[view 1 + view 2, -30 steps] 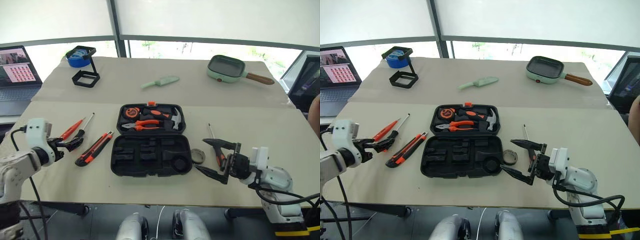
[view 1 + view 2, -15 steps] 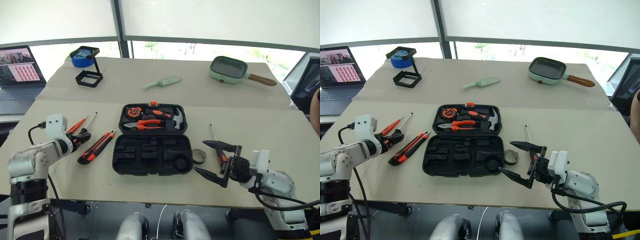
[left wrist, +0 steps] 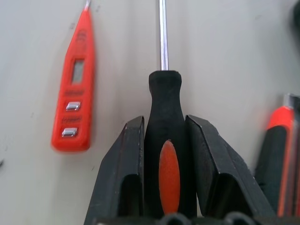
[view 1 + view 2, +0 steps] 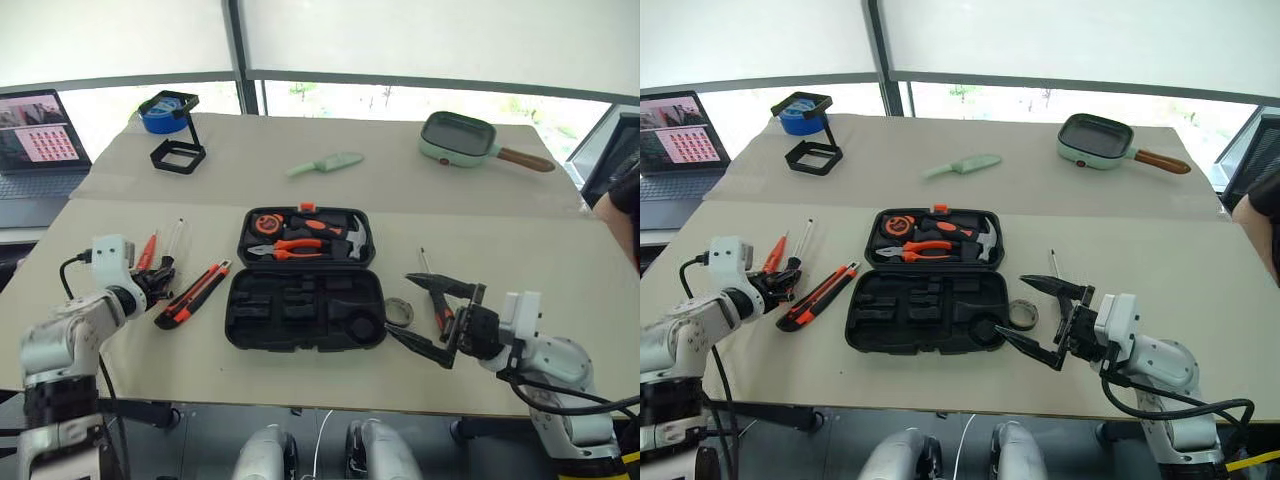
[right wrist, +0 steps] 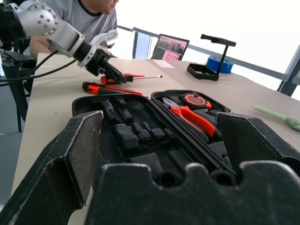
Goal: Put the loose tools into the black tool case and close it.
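Note:
Next, I let go of the black-and-orange screwdriver with my left gripper in the black tool case's near half (image 4: 293,279), along the hinge. The screwdriver is now beside the case.
The black tool case (image 4: 290,325) lies open at the table's middle, its far half holding orange-handled pliers, a hammer and a tape measure. To its left, my left gripper (image 4: 160,275) is shut on the handle of a black-and-orange screwdriver (image 3: 164,122). A small orange voltage tester (image 4: 150,250) lies beside it, and the utility knife (image 4: 192,295) lies between it and the case. To the right of the case, my right gripper (image 4: 400,306) stands open above the dark tape roll (image 4: 1021,315). A second screwdriver (image 4: 432,290) lies just behind that gripper.
A mint-green knife (image 4: 322,163), a green pan (image 4: 460,137) and a black frame with blue tape (image 4: 170,125) sit at the back. A laptop (image 4: 35,130) is at the far left. A person (image 5: 89,14) sits beyond the table's left side.
My left gripper's fingers closed from wide open onto the screwdriver handle, and the screwdriver's shaft swung to point further away. The right arm has kept still.

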`<action>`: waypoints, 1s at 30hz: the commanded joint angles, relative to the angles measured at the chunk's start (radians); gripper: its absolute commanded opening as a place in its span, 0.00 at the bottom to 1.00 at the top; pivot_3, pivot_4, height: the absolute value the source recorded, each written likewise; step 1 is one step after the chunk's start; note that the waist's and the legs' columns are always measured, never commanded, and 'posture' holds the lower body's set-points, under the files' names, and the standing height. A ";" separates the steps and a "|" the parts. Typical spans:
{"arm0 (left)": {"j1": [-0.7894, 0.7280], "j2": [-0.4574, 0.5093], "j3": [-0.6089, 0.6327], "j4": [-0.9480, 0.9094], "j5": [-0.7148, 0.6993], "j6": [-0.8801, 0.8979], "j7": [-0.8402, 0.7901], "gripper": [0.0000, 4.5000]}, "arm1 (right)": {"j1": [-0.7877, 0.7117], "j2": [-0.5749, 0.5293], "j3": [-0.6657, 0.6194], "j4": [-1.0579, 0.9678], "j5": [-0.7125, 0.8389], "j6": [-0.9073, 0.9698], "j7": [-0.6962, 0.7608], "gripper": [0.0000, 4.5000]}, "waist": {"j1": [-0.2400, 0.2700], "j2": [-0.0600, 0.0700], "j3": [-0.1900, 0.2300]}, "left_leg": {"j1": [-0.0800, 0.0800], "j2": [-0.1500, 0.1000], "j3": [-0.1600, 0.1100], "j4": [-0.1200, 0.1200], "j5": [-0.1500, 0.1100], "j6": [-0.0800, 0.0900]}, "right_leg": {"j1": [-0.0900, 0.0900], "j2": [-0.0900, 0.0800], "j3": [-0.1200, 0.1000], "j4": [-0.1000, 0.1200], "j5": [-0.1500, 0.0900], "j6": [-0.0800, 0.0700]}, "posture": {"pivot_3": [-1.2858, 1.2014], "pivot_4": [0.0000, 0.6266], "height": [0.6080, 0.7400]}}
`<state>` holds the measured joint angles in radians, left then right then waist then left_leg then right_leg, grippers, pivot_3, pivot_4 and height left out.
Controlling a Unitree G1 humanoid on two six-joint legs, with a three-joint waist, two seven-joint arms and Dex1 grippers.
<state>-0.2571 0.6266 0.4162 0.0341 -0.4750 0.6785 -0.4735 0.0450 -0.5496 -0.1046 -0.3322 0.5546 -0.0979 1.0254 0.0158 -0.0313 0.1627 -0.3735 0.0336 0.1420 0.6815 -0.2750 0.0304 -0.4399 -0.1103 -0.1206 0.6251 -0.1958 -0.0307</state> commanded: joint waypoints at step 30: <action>-0.425 0.076 -0.725 0.190 0.536 -0.616 -0.688 0.19 | -0.074 -0.204 -0.104 -0.004 0.066 0.137 0.138 1.00 | 0.013 0.001 0.001 | -0.013 0.002 0.001 0.018 -0.007 0.028 | -0.002 0.010 -0.002 -0.002 0.001 0.003 | 0.52 0.24 1.00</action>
<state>-0.6610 0.7159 -0.3126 0.2196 0.0395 0.0634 -1.1897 -0.0330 -0.7584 -0.2035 -0.3004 0.6224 0.0453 1.1732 0.0287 -0.0302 0.1636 -0.3863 0.0354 0.1428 0.7000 -0.2820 0.0588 -0.4421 -0.1000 -0.1223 0.6232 -0.1952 -0.0282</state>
